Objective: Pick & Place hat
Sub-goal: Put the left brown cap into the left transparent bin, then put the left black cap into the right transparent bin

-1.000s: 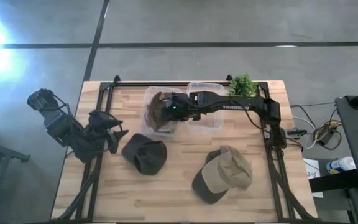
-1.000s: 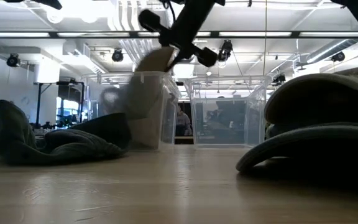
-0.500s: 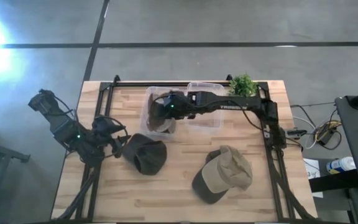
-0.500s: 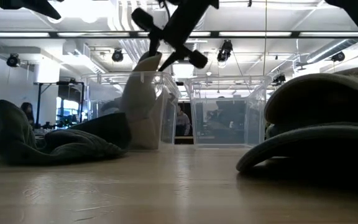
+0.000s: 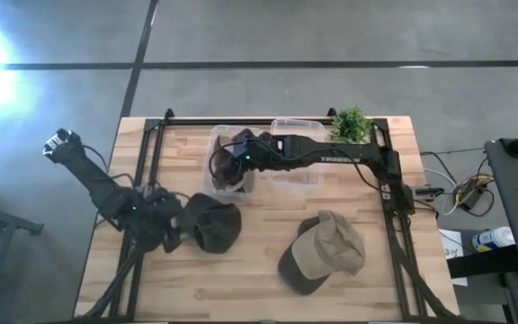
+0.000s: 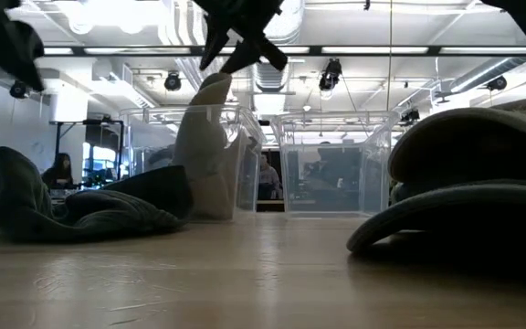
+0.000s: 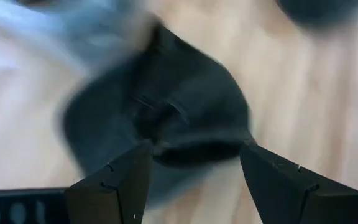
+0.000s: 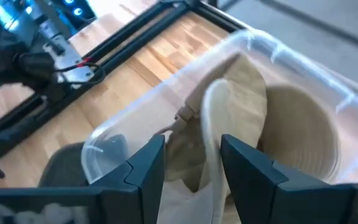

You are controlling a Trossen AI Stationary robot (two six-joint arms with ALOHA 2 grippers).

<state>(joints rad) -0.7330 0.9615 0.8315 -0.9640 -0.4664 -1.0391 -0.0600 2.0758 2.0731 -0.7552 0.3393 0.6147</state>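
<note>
The rim of the dark grey hat (image 5: 190,222) (image 7: 199,142), beside the hat's back strap, should be gripped next by my left gripper.
A dark grey hat (image 5: 212,225) (image 6: 80,206) lies crumpled on the table. My left gripper (image 5: 174,232) (image 7: 194,174) is open at its left edge, still well above the hat (image 7: 166,112). A tan hat (image 5: 232,177) (image 6: 204,137) stands in a clear bin (image 5: 214,148), leaning on the bin's wall with its brim (image 8: 213,118) up. My right gripper (image 5: 227,162) (image 8: 194,162) (image 6: 240,41) is open just above it, the brim between its fingers. My left gripper comes at the dark hat from above, slanting; its fingers are still clear of the cloth. My right gripper points down into the bin with the tan hat's upright brim (image 8: 211,143) between its open fingers; I cannot tell whether a finger touches it.
A second clear bin (image 5: 299,160) (image 6: 336,164) stands right of the first. An olive and tan cap (image 5: 324,254) (image 6: 473,183) lies at the table's near right. A small green plant (image 5: 351,121) sits at the far edge. Black rails (image 5: 147,171) run along both table sides.
My left gripper has swung toward the near edge and right, tipping down toward the dark hat's left edge. My right gripper has shifted slightly left over the bin and risen a little, while the tan hat has sunk into the bin and leans on its wall.
</note>
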